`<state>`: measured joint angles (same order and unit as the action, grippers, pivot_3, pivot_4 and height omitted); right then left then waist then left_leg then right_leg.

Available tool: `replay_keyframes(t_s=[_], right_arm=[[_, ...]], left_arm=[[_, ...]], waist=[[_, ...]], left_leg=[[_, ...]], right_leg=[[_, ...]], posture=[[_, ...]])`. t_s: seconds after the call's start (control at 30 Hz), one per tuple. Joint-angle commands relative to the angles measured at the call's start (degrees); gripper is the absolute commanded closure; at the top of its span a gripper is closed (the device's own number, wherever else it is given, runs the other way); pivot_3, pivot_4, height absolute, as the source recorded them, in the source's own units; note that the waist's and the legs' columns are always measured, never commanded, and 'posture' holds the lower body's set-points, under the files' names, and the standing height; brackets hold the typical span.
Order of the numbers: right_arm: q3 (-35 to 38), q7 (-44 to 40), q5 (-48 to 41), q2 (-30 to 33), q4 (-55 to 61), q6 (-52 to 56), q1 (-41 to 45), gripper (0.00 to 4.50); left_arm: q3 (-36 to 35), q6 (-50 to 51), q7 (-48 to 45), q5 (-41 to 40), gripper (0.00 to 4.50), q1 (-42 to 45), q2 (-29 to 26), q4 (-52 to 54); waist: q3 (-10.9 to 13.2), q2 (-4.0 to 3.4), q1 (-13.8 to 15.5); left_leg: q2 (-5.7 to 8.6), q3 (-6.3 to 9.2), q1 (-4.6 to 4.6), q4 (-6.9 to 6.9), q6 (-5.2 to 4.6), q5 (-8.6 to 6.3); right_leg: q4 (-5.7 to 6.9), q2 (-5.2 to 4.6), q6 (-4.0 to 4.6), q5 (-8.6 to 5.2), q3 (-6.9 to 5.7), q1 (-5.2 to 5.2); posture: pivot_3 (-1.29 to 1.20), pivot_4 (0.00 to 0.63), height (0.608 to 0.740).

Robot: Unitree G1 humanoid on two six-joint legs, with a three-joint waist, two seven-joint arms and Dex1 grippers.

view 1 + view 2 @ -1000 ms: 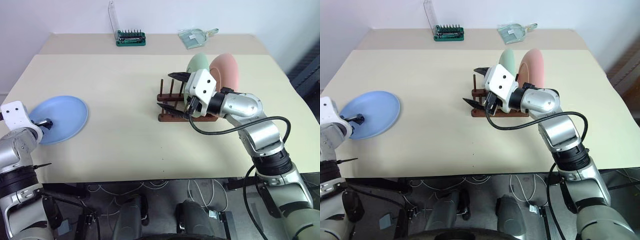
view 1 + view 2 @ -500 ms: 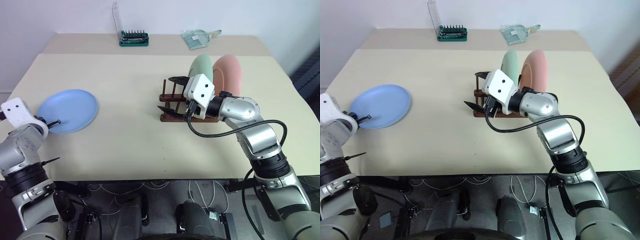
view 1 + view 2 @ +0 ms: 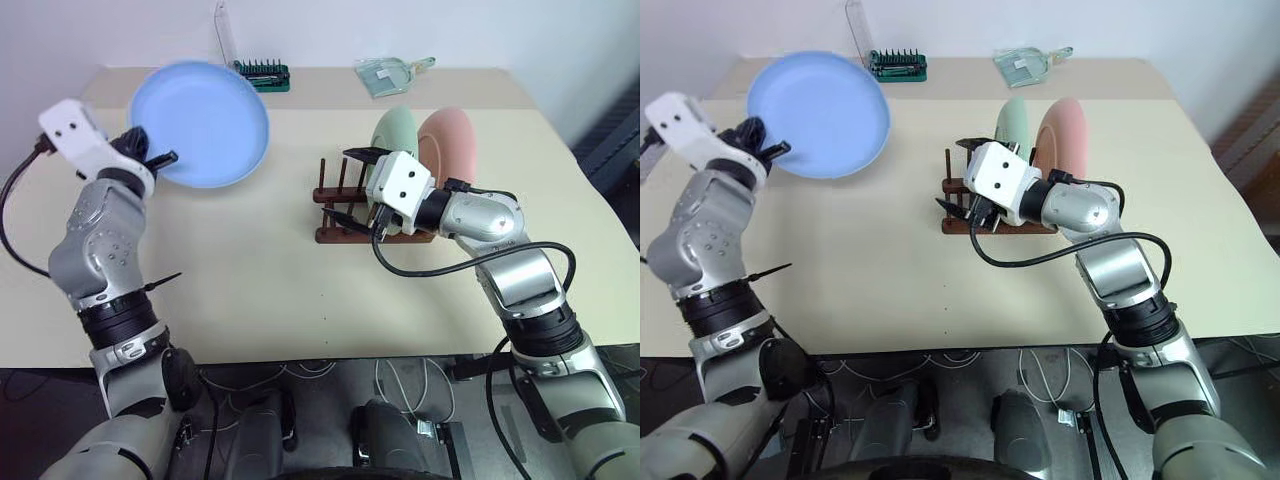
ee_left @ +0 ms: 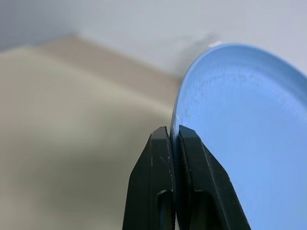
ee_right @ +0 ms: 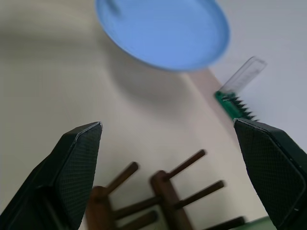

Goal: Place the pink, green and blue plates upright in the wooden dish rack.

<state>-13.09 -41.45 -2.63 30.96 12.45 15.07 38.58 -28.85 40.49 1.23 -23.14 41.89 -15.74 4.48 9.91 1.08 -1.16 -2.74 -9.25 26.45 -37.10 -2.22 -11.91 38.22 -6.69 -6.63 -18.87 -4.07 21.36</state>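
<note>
The blue plate will pass from my left gripper to my right gripper in the air (image 3: 306, 87) between the bit holder and scoop.
The light blue plate (image 3: 205, 125) hangs tilted in the air above the table's far left. My left gripper (image 3: 150, 158) is shut on its near rim; in the left wrist view both fingers (image 4: 160, 158) pinch that rim of the blue plate (image 4: 240, 120). The green plate (image 3: 398, 128) and the pink plate (image 3: 452, 140) stand upright at the right end of the dark wooden dish rack (image 3: 335, 237). My right gripper (image 3: 350, 185) is open beside the rack's free pegs (image 5: 165, 179), with nothing between its fingers.
A green bit holder (image 3: 262, 74) with a raised clear lid and a clear plastic scoop (image 3: 390, 72) lie at the far edge of the beige table (image 3: 250, 290). A black cable loops below my right wrist.
My left gripper has shut on the blue plate's rim and lifted it off the table, up and to the right. The right arm has stayed by the rack.
</note>
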Motion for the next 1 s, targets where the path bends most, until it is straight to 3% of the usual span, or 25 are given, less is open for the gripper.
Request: replay_keyframes(t_s=[0.03,0.33,0.6,0.7,0.93,1.0], right_arm=[[-1.80,3.29,6.83,-0.84,-0.76,-5.55,4.47,0.00],[-6.50,8.25,20.05,-1.84,-7.97,-16.77,8.16,0.00],[-8.36,12.14,27.46,-4.32,-15.98,-20.95,10.66,0.00],[-8.62,12.85,28.52,-5.16,-17.73,-21.83,10.82,0.85],[-8.68,13.93,30.62,-5.83,-20.01,-23.74,10.74,4.45],[-8.49,14.17,31.14,-5.86,-20.13,-24.18,10.68,4.45]], left_arm=[[8.52,-4.94,-2.56,2.55,4.48,3.91,-0.50,3.75],[16.98,-4.60,0.88,6.56,4.48,8.78,2.25,6.52],[18.63,-1.90,-0.54,4.66,4.48,8.52,3.34,10.17],[18.34,-0.62,-0.87,4.39,4.50,8.31,3.02,11.11],[17.43,1.36,-1.05,3.39,4.50,8.05,3.24,12.02],[17.16,1.83,-1.04,3.16,4.50,8.14,3.38,11.84]], waist=[[0.00,0.00,0.16],[0.01,0.00,0.10],[0.01,0.00,0.15],[0.01,0.00,0.24],[0.01,-0.01,0.17],[0.01,-0.01,0.17]], left_leg=[[0.00,0.00,0.02,-0.01,0.00,0.00],[0.00,-0.02,0.02,-0.02,0.00,0.02],[-0.02,-0.02,0.02,-0.04,0.00,0.03],[-0.02,-0.01,0.02,-0.05,0.00,0.04],[-0.02,-0.01,0.02,-0.05,0.00,0.04],[-0.02,-0.01,0.02,-0.05,0.01,0.04]], right_leg=[[0.00,0.00,0.00,0.00,-0.01,0.01],[-0.02,0.01,-0.01,0.00,0.00,0.00],[-0.02,0.03,-0.01,0.00,0.00,-0.01],[-0.03,0.03,-0.01,-0.01,0.00,-0.02],[-0.03,0.03,-0.01,-0.01,0.00,-0.02],[-0.02,0.04,-0.01,-0.01,0.00,-0.02]], posture=[[0.00,0.150,0.732],[0.00,0.150,0.732],[0.00,0.150,0.732],[0.00,0.150,0.732],[0.00,0.150,0.732],[0.00,0.150,0.732]])
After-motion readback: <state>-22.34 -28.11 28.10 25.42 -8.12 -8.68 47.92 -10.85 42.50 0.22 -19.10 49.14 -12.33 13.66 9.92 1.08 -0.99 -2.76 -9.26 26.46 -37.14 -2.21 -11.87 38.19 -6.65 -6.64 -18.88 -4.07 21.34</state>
